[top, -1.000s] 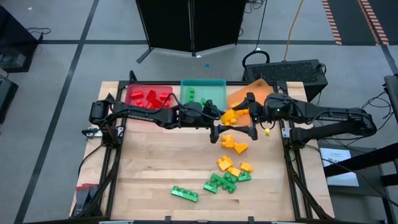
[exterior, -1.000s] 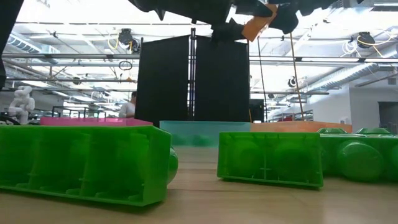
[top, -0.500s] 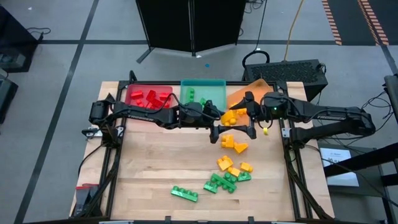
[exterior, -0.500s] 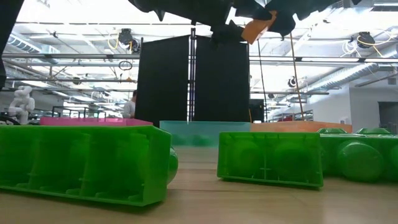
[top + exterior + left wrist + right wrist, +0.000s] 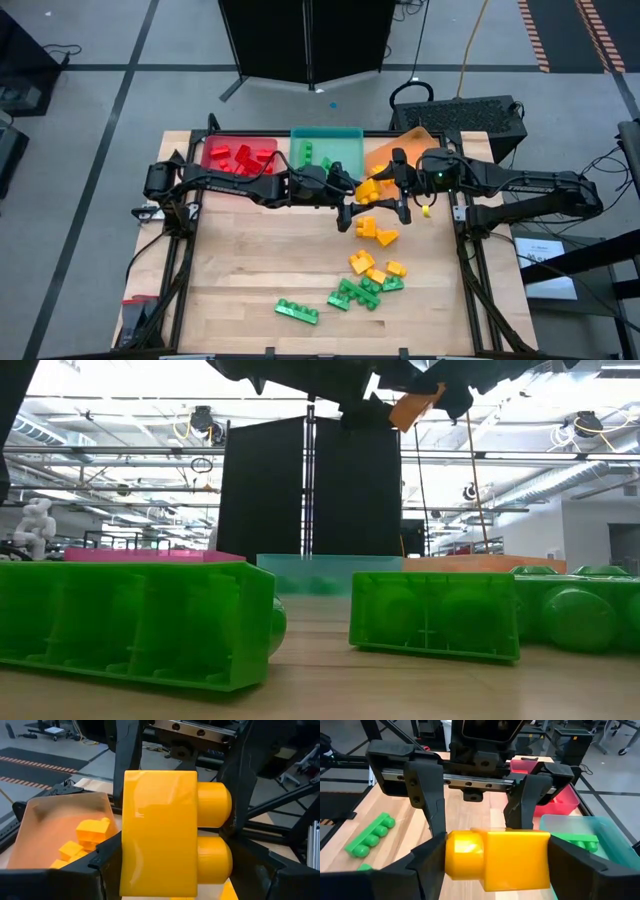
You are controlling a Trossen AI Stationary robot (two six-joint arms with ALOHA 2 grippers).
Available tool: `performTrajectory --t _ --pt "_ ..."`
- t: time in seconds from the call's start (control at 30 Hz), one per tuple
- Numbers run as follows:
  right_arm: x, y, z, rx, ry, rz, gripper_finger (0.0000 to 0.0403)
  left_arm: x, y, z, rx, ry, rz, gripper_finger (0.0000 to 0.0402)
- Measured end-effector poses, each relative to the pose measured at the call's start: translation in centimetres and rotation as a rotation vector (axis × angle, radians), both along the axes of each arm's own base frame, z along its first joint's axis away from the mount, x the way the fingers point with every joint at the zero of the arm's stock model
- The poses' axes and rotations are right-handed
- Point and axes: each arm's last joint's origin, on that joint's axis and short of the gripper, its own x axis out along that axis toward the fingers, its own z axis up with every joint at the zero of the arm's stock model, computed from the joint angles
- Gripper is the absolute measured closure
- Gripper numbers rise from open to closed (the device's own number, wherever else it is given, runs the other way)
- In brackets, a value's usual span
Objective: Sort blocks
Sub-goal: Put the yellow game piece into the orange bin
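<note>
Next, my right gripper lets go of the yellow block, so that it rests beside the other yellow blocks in the orange tray [image 5: 412,181].
A yellow block [image 5: 368,188] hangs above the table's middle, between my two grippers, which face each other. My left gripper [image 5: 170,870] is shut on it from the left, and my right gripper [image 5: 495,870] is shut on it from the right. The low view shows the block [image 5: 415,405] high above the table. Loose yellow blocks [image 5: 375,230] and green blocks [image 5: 355,292] lie flat on the wood nearer the front edge. My left gripper pinches the yellow block between its two fingers, one on the flat underside [image 5: 127,845] and one against the studs [image 5: 222,857]. It comes nearly level from the table's left. The block is lifted clear, studs pointing sideways. My right gripper pinches the same block at its opposite end, one finger against a stud [image 5: 457,855], the other on the flat underside [image 5: 542,855]. It comes from the table's right, slanting slightly down. The block stays clear of the table.
Three trays stand along the far edge: red [image 5: 240,155] with red blocks, teal [image 5: 328,148] with green ones, orange [image 5: 405,150] with yellow ones. A long green block [image 5: 297,311] lies near the front edge, close before the low camera.
My right gripper's fingers have closed from wide open onto the yellow block that my left gripper holds. The block has stayed in place.
</note>
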Motion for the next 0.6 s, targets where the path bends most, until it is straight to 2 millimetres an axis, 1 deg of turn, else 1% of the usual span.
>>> performTrajectory --t 0.23,0.4,0.47,0.6 --pt "0.0 -0.01 -0.01 -0.004 0.001 -0.001 0.0132 -0.01 -0.02 -0.03 0.004 0.003 -0.001 0.0127" --pt "0.06 -0.03 -0.19 -0.004 0.014 -0.006 0.0132 -0.12 -0.05 -0.49 -0.007 0.059 -0.01 0.0123" --pt "0.07 -0.04 -0.15 -0.01 0.01 -0.006 0.0132 -0.16 -0.05 -0.38 -0.019 0.058 -0.035 0.0112" --pt "0.0 0.01 -0.17 -0.012 0.015 0.004 0.0132 -0.23 -0.18 -0.43 -0.03 0.069 -0.064 0.0073"
